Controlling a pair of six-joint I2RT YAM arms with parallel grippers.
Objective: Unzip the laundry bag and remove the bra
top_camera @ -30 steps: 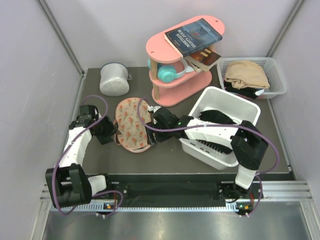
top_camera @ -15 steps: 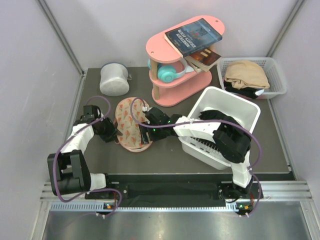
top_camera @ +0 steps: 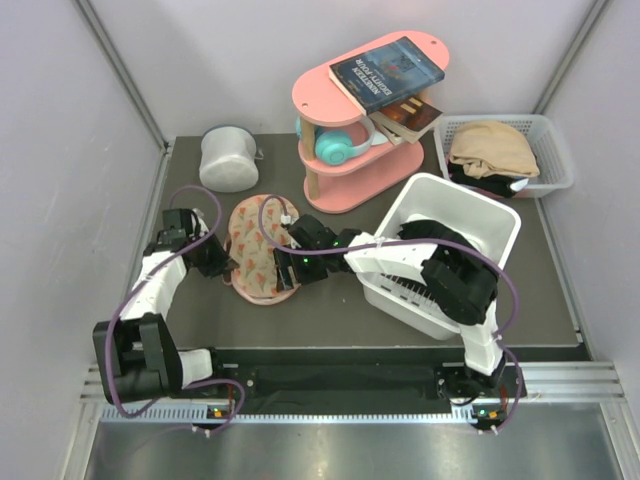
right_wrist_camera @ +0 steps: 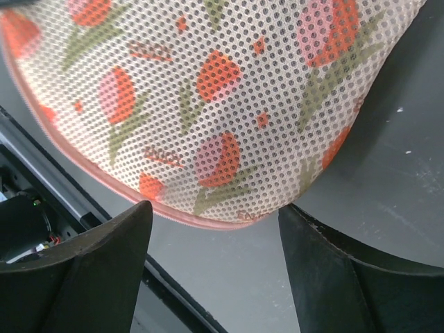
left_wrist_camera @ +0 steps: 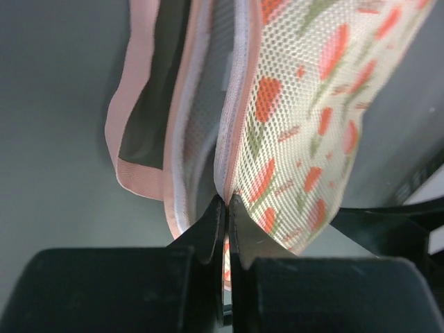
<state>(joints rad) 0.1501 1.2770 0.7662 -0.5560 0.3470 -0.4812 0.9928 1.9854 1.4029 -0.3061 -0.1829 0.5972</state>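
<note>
The robot's right gripper will next move to the laundry bag's pink edge (top_camera: 236, 287) (right_wrist_camera: 10, 54) next to the left gripper and close there, to pull the cover open.
The laundry bag (top_camera: 256, 248), beige-pink mesh with red and green flower prints, lies flat on the dark table left of centre. My left gripper (top_camera: 221, 262) is at its left edge. In the left wrist view, the left gripper (left_wrist_camera: 227, 201) is shut on the bag's pink-trimmed seam, and the bag (left_wrist_camera: 305, 104) rises away from the jaws. My right gripper (top_camera: 287, 268) is at the bag's near right end. In the right wrist view, the right gripper (right_wrist_camera: 214, 211) is open, its fingers either side of the rounded end of the bag (right_wrist_camera: 208, 90) and apart from it. The bra is hidden.
A white-grey cylindrical container (top_camera: 229, 158) stands at the back left. A pink shelf (top_camera: 365, 110) with books and headphones is behind the bag. A white bin (top_camera: 486, 214) holding dark cloth sits to the right, and a white basket (top_camera: 548, 141) holding a beige garment sits at the back right.
The left gripper's jaws have shut on the bag's left seam. The right arm has reached further left, bringing its open gripper to the bag's near end. The bag has shifted slightly left.
</note>
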